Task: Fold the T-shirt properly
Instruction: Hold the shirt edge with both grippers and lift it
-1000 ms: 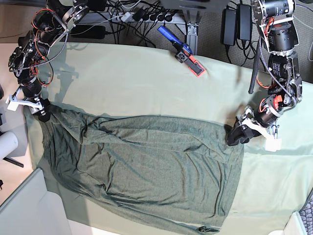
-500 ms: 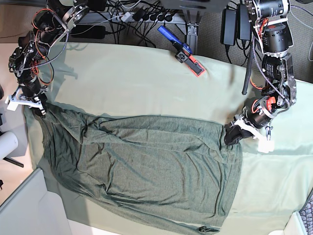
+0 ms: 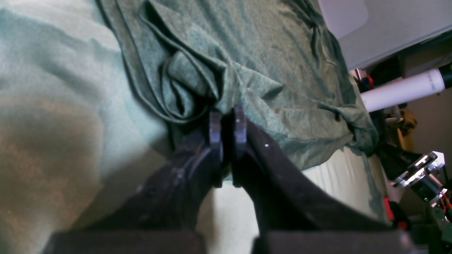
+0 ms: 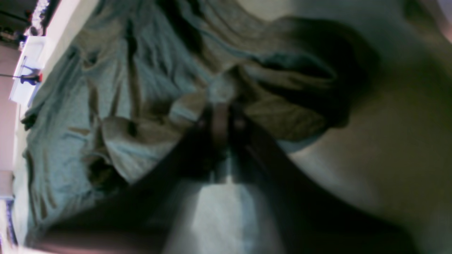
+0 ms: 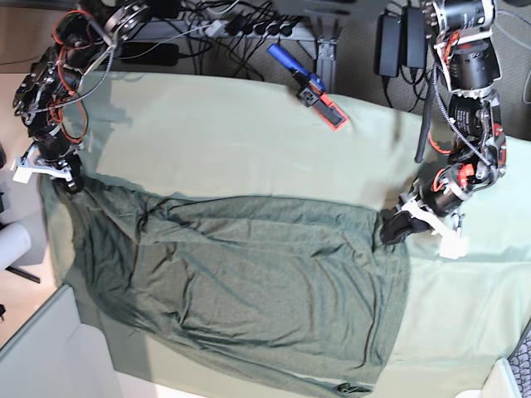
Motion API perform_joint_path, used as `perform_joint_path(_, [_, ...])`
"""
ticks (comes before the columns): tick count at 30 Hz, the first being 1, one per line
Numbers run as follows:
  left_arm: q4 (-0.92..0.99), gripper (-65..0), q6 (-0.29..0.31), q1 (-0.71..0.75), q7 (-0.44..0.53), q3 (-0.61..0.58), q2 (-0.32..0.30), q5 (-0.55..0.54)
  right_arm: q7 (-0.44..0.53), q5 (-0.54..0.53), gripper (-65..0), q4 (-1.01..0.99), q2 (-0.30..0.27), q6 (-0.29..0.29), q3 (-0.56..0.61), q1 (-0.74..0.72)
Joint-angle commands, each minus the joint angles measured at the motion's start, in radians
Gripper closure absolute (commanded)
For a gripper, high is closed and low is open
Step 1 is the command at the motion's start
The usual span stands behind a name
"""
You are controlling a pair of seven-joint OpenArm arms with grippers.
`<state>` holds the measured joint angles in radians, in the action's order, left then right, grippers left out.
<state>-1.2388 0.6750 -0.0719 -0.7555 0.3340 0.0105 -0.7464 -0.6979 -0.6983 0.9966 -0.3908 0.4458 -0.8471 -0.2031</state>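
My right gripper needs to open, take the T-shirt's corner [image 5: 51, 189] and pull its near edge straight, as a bunched flap of the T-shirt lies past that gripper's fingers.
The dark olive T-shirt [image 5: 249, 282] lies spread and wrinkled on the pale green table cloth [image 5: 216, 141]. My left gripper [image 5: 390, 228] is at the shirt's right edge, on the base view's right. In the left wrist view the gripper [image 3: 226, 121] is shut on a bunched fold of the shirt [image 3: 247, 53]. My right gripper [image 5: 68, 184] is at the shirt's far left corner. In the right wrist view it [image 4: 220, 114] is shut on gathered shirt fabric [image 4: 148, 116].
A blue and red tool [image 5: 309, 86] lies at the far edge of the cloth. Cables and power bricks [image 5: 398, 37] sit behind the table. A white roll [image 5: 12, 242] and a pale panel [image 5: 37, 348] are at the left.
The left gripper has drawn the shirt's right edge slightly leftward. The right gripper hardly moved with the corner, and the left gripper moved only slightly left with the right edge.
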Motion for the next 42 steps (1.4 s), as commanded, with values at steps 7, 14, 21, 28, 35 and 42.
perform_joint_path(7, [-0.003, 0.0, 0.023, -0.006, -0.034, -0.006, -0.006, -0.02, -0.005, -0.02, -41.7, 0.019, -0.031, 0.022, -0.103, -0.01])
perform_joint_path(14, [-0.003, 0.0, 0.023, -0.006, -0.035, -0.008, -0.057, -0.05, 0.044, 0.019, -41.8, 0.017, -0.038, 0.022, -0.106, 0.014])
perform_joint_path(21, [-0.003, 0.0, 0.023, -0.006, -0.042, -0.008, -0.063, -0.05, 0.12, 0.077, -41.8, 0.015, -0.033, 0.021, 0.009, 0.009])
perform_joint_path(28, [-0.003, 0.0, 0.023, -0.006, -0.056, -0.008, -0.063, -0.058, 0.13, 0.116, -41.8, 0.015, -0.016, 0.003, 0.049, -0.023])
perform_joint_path(35, [-0.003, 0.0, 0.023, -0.006, -0.057, -0.008, -0.063, -0.058, 0.147, 0.116, -41.7, 0.015, -0.016, 0.002, 0.049, -0.024])
perform_joint_path(42, [-0.003, 0.0, 0.023, -0.005, -0.09, -0.008, -0.063, -0.119, 0.175, 0.151, -34.1, 0.015, -0.016, 0.002, 0.049, -0.024])
